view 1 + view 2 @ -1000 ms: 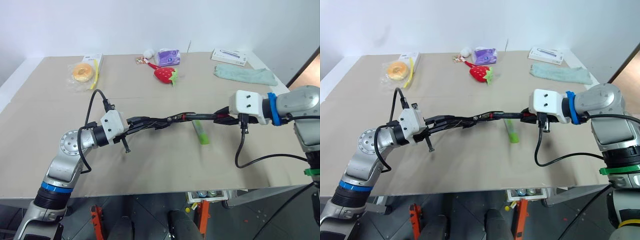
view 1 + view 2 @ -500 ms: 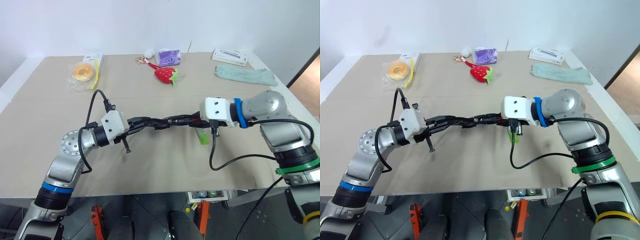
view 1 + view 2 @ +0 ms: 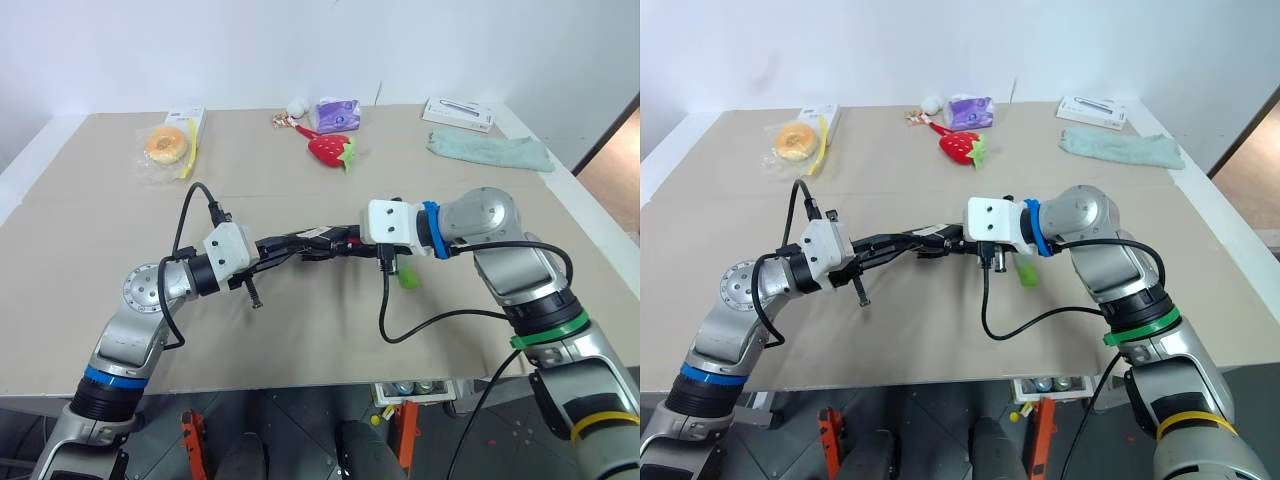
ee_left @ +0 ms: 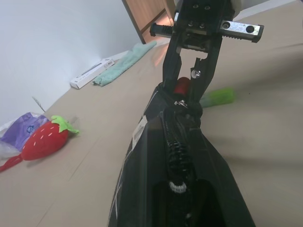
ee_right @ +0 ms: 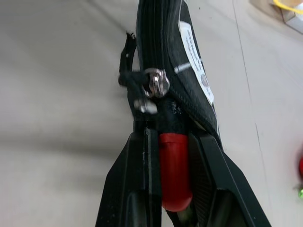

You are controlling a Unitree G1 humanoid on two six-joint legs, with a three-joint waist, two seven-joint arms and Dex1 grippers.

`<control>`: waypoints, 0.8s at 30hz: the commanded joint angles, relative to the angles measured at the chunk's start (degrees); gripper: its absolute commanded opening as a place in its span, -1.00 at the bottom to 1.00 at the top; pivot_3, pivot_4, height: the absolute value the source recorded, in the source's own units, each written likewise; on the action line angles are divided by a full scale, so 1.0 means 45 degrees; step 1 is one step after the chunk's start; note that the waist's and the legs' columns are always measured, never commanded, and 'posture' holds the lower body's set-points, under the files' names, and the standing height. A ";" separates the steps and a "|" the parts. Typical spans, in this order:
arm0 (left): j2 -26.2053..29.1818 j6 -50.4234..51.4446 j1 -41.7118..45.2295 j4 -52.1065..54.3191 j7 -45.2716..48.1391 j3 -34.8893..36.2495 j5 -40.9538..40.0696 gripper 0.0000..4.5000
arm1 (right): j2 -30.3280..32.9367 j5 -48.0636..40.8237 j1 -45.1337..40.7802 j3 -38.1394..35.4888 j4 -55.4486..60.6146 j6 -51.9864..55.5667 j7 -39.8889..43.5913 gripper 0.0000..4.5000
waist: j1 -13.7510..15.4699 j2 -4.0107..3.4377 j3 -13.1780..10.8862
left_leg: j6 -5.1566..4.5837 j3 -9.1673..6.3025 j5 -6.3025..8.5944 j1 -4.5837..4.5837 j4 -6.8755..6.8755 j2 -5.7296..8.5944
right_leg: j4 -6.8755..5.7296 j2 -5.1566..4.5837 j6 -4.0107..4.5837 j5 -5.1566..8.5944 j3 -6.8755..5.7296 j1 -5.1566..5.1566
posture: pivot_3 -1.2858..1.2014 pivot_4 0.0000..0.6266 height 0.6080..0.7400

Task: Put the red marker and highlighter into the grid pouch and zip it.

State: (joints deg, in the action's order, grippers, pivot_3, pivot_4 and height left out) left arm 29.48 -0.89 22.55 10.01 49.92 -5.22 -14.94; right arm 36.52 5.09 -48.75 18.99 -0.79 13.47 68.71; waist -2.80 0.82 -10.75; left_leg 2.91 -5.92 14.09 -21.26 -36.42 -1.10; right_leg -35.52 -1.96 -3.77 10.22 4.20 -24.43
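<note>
My right gripper will let go of the red marker inside the grid pouch's opening (image 3: pixel 324 237) (image 5: pixel 174 111), next to the metal zipper pull.
My left gripper (image 3: pixel 285 244) is shut on one end of the black grid pouch (image 3: pixel 312 240) and holds it level above the table. From the other end comes my right gripper (image 5: pixel 173 142), shut on the red marker (image 5: pixel 174 175). The marker's black barrel is in the pouch's open mouth, beside the metal zipper pull (image 5: pixel 156 85), and its red cap shows between the fingers (image 5: pixel 135 189). The lime-green highlighter (image 3: pixel 407 276) lies on the table below my right wrist, partly hidden by it. It also appears past the pouch as the highlighter (image 4: pixel 217 97) in the left wrist view.
At the table's far side lie a strawberry plush (image 3: pixel 333 150), a purple packet (image 3: pixel 337 114), a bagged donut (image 3: pixel 165 145), a green cloth (image 3: pixel 490 150) and a white box (image 3: pixel 457 113). The near table edge (image 3: pixel 300 385) runs below both arms.
My right arm has swung left toward the pouch with the red marker, pushing it into the pouch's open end. The left arm and pouch have stayed put.
</note>
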 commanded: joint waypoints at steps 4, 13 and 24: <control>-0.0195 -0.0156 0.0113 0.0603 -0.0082 -0.0007 -0.0068 -1.00 | -0.1092 -0.0482 -0.0753 0.0256 0.1006 0.0059 0.0023 -0.78 | 0.0000 0.0000 0.0000 | 0.0000 -0.0003 0.0000 0.0002 0.0000 -0.0003 | -0.0004 0.0003 0.0002 -0.0001 -0.0002 0.0000 | 0.03 -0.52 1.00; -0.0143 -0.0124 -0.0079 0.0752 -0.0068 0.0106 -0.0070 -1.00 | -0.1083 0.0501 -0.0616 0.0049 -0.0575 -0.0392 -0.1028 -0.78 | 0.0003 0.0000 0.0000 | 0.0000 -0.0004 0.0000 0.0003 0.0000 -0.0002 | -0.0004 0.0003 0.0006 -0.0004 -0.0003 0.0000 | 0.03 -0.52 1.00; -0.0196 -0.0105 -0.0184 0.0803 -0.0059 0.0114 -0.0083 -1.00 | -0.0777 -0.0624 -0.0920 -0.1141 -0.1191 0.1796 -0.1053 -0.78 | 0.0002 0.0000 0.0000 | 0.0000 -0.0005 0.0000 0.0000 0.0000 -0.0002 | -0.0005 0.0003 0.0015 -0.0009 -0.0003 0.0000 | 0.03 -0.52 1.00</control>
State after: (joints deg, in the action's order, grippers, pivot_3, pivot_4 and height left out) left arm 28.50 -0.78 21.74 10.82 49.46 -4.81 -14.65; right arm 32.23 3.81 -50.70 16.56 -6.85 20.37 63.74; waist -2.79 0.82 -10.75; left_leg 2.91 -5.94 14.09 -21.26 -36.42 -1.10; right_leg -35.54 -1.95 -3.71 10.19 4.19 -24.43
